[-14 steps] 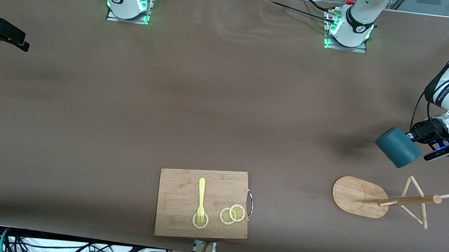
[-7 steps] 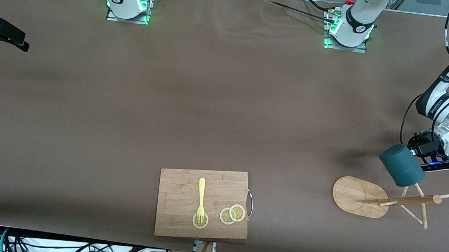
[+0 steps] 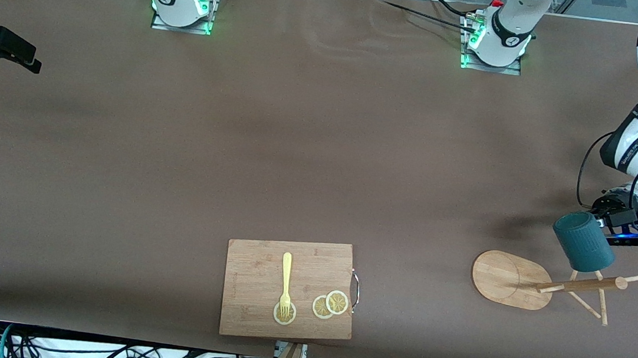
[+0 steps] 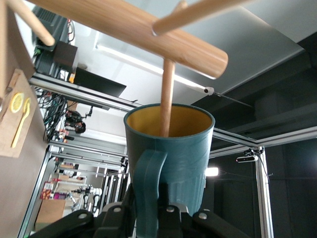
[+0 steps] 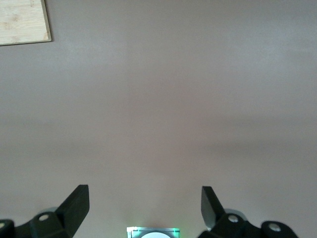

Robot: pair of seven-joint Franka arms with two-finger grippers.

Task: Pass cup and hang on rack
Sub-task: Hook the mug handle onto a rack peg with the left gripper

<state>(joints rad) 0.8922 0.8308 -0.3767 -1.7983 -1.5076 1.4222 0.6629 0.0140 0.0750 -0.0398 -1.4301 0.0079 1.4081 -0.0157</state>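
Next, my left gripper lets go of the dark teal cup on the rack's thin peg (image 3: pixel 577 256) (image 4: pixel 166 118) that now crosses the cup's yellowish opening.
The dark teal cup (image 3: pixel 583 242) hangs in the air over the rack's pegs, at the left arm's end of the table. My left gripper (image 3: pixel 610 224) is shut on its handle. In the left wrist view the handle (image 4: pixel 148 188) runs down between my left gripper's (image 4: pixel 151 218) fingers. A thin peg (image 4: pixel 167 99) crosses the cup's (image 4: pixel 183 163) yellowish mouth; whether its tip is inside I cannot tell. The bamboo rack (image 3: pixel 580 285) stands on its oval base (image 3: pixel 501 278). My right gripper (image 3: pixel 32 61) waits open over the right arm's end of the table, and nothing sits between the fingers of my right gripper (image 5: pixel 144 198).
A wooden cutting board (image 3: pixel 288 288) lies near the front edge with a yellow fork (image 3: pixel 285 282) and lemon slices (image 3: pixel 330 305) on it. Its corner (image 5: pixel 25 22) shows in the right wrist view. The two arm bases stand along the back edge.
My left gripper has carried the cup toward the rack and tipped it more upright; it now overlaps the rack's upper pegs. The right arm has not moved.
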